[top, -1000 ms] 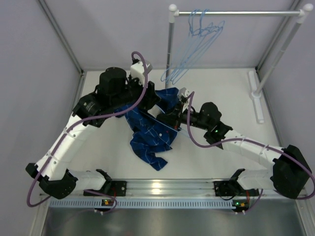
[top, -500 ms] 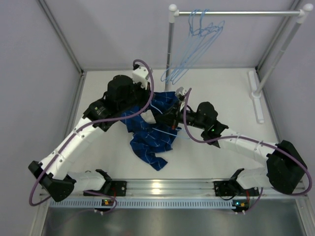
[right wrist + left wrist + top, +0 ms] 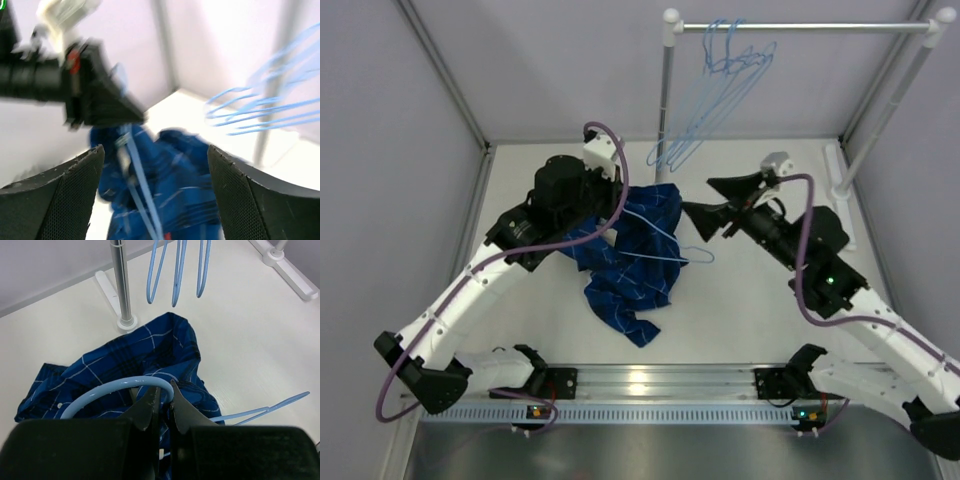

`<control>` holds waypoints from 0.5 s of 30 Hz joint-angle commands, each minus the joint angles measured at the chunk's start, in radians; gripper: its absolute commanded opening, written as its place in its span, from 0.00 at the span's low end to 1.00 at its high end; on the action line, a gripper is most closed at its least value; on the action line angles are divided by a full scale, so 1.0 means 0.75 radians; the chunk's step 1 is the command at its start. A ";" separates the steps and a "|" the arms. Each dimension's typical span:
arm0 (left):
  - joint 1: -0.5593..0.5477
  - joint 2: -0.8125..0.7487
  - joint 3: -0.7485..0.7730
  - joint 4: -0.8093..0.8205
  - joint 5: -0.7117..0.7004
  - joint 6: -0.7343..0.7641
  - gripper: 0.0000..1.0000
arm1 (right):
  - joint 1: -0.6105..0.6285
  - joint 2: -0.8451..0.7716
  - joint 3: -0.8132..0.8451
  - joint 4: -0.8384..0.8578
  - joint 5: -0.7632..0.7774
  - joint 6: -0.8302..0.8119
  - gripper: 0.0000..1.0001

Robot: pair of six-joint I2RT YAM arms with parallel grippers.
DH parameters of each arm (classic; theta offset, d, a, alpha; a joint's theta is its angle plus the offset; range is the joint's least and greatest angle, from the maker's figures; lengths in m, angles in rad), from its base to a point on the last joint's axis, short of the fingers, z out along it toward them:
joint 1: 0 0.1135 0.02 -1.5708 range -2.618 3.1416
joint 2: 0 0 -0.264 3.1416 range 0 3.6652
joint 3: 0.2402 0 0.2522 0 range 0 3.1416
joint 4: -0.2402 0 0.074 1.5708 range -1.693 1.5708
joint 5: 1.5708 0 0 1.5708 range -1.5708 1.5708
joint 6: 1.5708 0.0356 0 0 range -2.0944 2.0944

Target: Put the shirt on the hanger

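Note:
I need to next grip the shirt's edge (image 3: 673,263) just under the hanger's loose end with my right gripper, to pull the shirt over it.
The dark blue plaid shirt (image 3: 625,275) lies crumpled on the white table. A pale-blue wire hanger (image 3: 692,252) lies across it, one end sticking out to the right. My left gripper (image 3: 608,228) is over the shirt's upper part. In the left wrist view it (image 3: 164,390) is shut on a curved part of the hanger wire (image 3: 115,387), with the shirt (image 3: 150,347) beneath. My right gripper (image 3: 705,198) hangs open to the right of the shirt, apart from it. The blurred right wrist view shows the open right gripper (image 3: 157,165), with the shirt (image 3: 200,200) and hanger wire (image 3: 142,200) beyond.
Several more pale-blue hangers (image 3: 715,90) hang from a white rack rail (image 3: 800,27) at the back. Its left post (image 3: 667,90) stands just behind the shirt, and its right foot (image 3: 840,195) runs along the table's right side. Grey walls close in the left and back.
My left gripper has shut on the hanger wire. My right gripper has let go of it, opened, and drawn back up and to the right, away from the shirt.

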State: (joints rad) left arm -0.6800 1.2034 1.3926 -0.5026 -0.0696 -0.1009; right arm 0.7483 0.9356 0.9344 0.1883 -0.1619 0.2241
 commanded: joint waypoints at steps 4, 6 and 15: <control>-0.001 0.009 0.156 -0.029 -0.093 0.020 0.00 | -0.183 -0.267 -0.186 -0.235 0.268 0.006 0.75; -0.001 0.040 0.194 -0.058 -0.132 0.008 0.00 | -0.192 -0.373 -0.302 -0.166 0.202 0.032 0.75; -0.001 0.173 0.311 -0.119 -0.265 -0.064 0.00 | -0.169 -0.597 -0.787 0.047 0.093 0.284 0.78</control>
State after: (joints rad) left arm -0.6807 1.3090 1.5757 -0.5842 -0.2146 -0.1291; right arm 0.6121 0.5076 0.3588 0.1120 -0.0502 0.3485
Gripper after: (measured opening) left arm 0.086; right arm 0.782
